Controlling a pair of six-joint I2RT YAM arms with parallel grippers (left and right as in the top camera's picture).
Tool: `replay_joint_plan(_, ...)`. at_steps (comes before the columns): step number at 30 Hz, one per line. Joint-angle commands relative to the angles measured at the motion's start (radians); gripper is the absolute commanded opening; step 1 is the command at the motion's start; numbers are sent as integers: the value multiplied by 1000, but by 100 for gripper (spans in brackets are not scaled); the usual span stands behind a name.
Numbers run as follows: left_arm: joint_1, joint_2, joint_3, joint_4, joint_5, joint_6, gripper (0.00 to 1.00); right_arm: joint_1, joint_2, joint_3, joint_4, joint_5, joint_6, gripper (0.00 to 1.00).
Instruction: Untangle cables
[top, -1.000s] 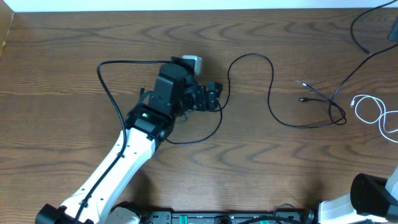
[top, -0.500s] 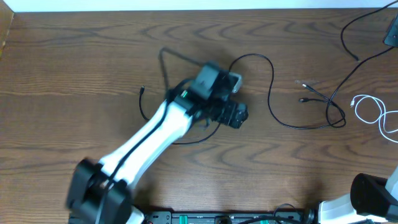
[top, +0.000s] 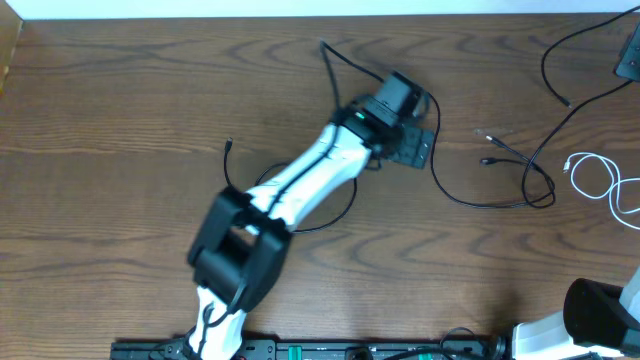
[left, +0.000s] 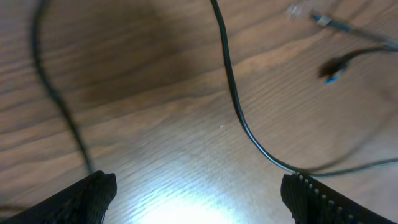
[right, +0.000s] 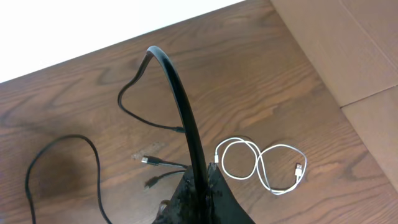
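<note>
My left gripper needs to move next to the long black cable's bend (top: 435, 174) (left: 244, 124) beside its plug ends and close there.
A long black cable (top: 437, 170) lies looped across the middle of the table, its plug ends (top: 489, 159) to the right. My left gripper (top: 415, 150) hovers over it, open and empty. In the left wrist view the jaws (left: 199, 199) are wide apart above bare wood, with the cable (left: 233, 93) and a plug (left: 329, 68) beyond them. My right gripper (right: 202, 180) is shut on another black cable (right: 177, 87), which arcs up from the fingers. It is raised at the far right in the overhead view (top: 630, 62). A white cable (top: 600, 185) lies coiled at the right and also shows in the right wrist view (right: 261, 162).
The left arm (top: 300, 190) stretches diagonally across the table's centre, over part of the black cable. A small loose black plug end (top: 229, 146) lies left of the arm. The white wall edge runs along the table's back.
The left arm swung from centre-left to centre-right. The black cable's left loop stayed where it was. The cable held at the far right shifted slightly.
</note>
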Motion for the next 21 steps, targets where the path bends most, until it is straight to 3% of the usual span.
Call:
replay_joint_plan(1, -63, 40, 3, 55, -123, 9, 90, 2, 6, -2, -10, 1, 14, 1)
replay_joint_plan(10, -149, 93, 3, 256, -184, 5, 90, 2, 6, -2, -37, 1, 22, 1)
replay_joint_plan(21, -196, 187, 3, 310, -371, 5, 89, 2, 6, -2, -64, 1, 23, 1)
